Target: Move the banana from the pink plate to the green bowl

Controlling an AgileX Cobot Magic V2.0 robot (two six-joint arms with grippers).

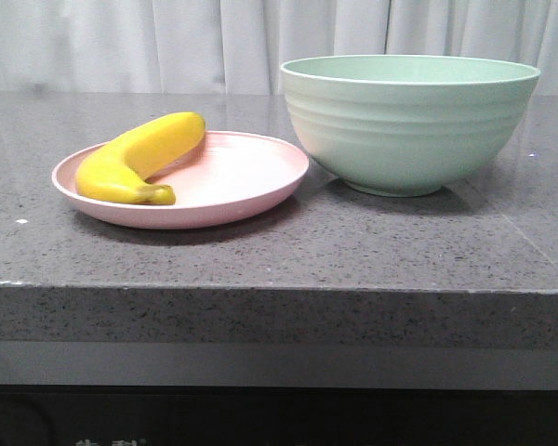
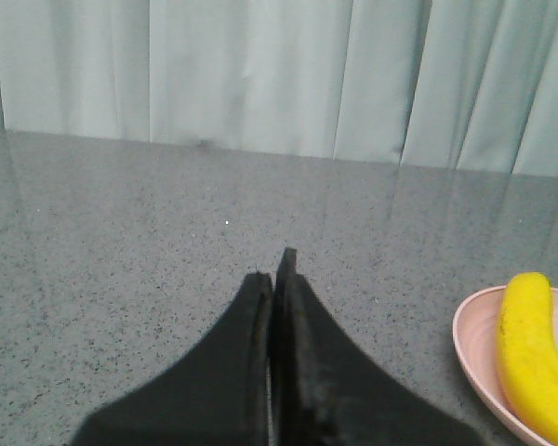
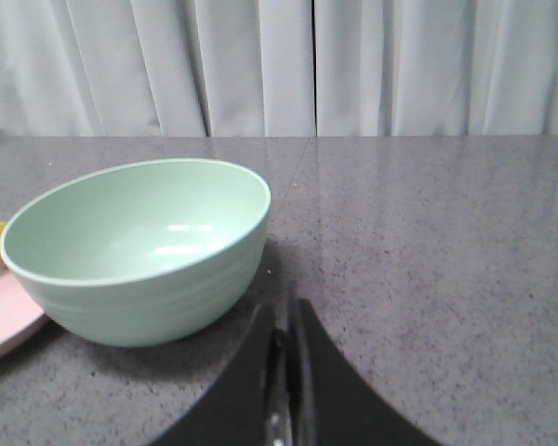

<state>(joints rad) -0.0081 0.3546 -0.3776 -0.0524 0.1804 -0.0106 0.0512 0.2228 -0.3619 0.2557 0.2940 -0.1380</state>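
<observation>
Next, my left gripper grips the yellow banana at its middle (image 1: 152, 149) (image 2: 530, 340), between its dark stem and its far end on the pink plate.
The yellow banana (image 1: 141, 158) lies on the left side of the pink plate (image 1: 242, 177), its dark stem tip toward the front. The green bowl (image 1: 407, 121) stands empty just right of the plate, close to its rim. Neither gripper shows in the front view. In the left wrist view my left gripper (image 2: 275, 269) is shut and empty over bare counter, with the plate (image 2: 474, 358) and banana (image 2: 535, 353) off to one side. In the right wrist view my right gripper (image 3: 285, 311) is shut and empty beside the bowl (image 3: 139, 246); a bit of plate (image 3: 5, 321) shows beyond.
The objects sit on a dark grey speckled stone counter (image 1: 400, 242) whose front edge (image 1: 279, 290) runs across the front view. White curtains (image 1: 167, 42) hang behind the counter.
</observation>
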